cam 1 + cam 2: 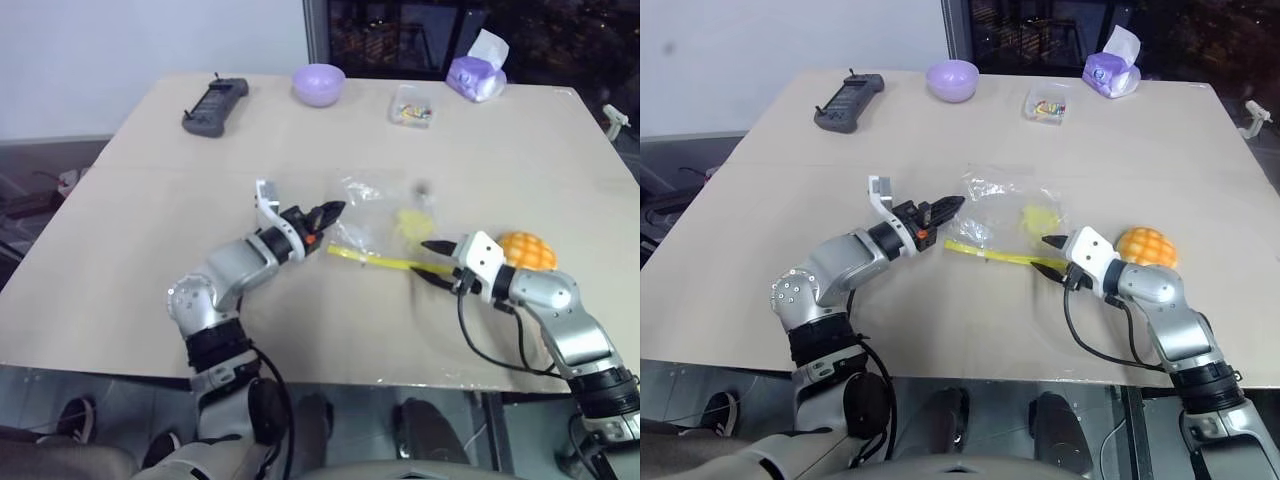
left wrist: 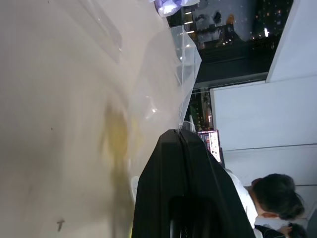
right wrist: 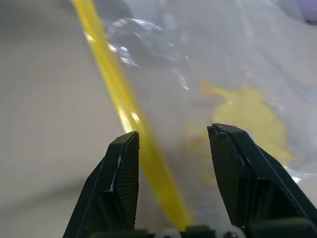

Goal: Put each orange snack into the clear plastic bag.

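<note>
My left gripper pinches clear film at the bag's edge, leaving the yellow strip flat. So it should open and take the yellow strip's loose end (image 1: pixel 335 251) beside it.
The clear plastic bag (image 1: pixel 385 222) lies crinkled at the table's middle, its yellow strip (image 1: pixel 372 259) along the near edge. My left gripper (image 1: pixel 335 212) is shut on the bag's left edge, and clear film (image 2: pixel 185 74) rises from its closed tips. My right gripper (image 1: pixel 431 259) is open at the strip's right end. In the right wrist view the yellow strip (image 3: pixel 116 94) runs between its two fingers (image 3: pixel 124 168). The orange snack (image 1: pixel 527 250), a domed bun with a grid pattern, sits on the table just behind my right wrist, outside the bag.
Along the far edge stand a black remote (image 1: pixel 214 106), a lilac bowl (image 1: pixel 318 84), a small clear box (image 1: pixel 411 105) and a purple tissue pack (image 1: pixel 476 75). A person (image 2: pixel 277 198) appears in the left wrist view, beyond the table.
</note>
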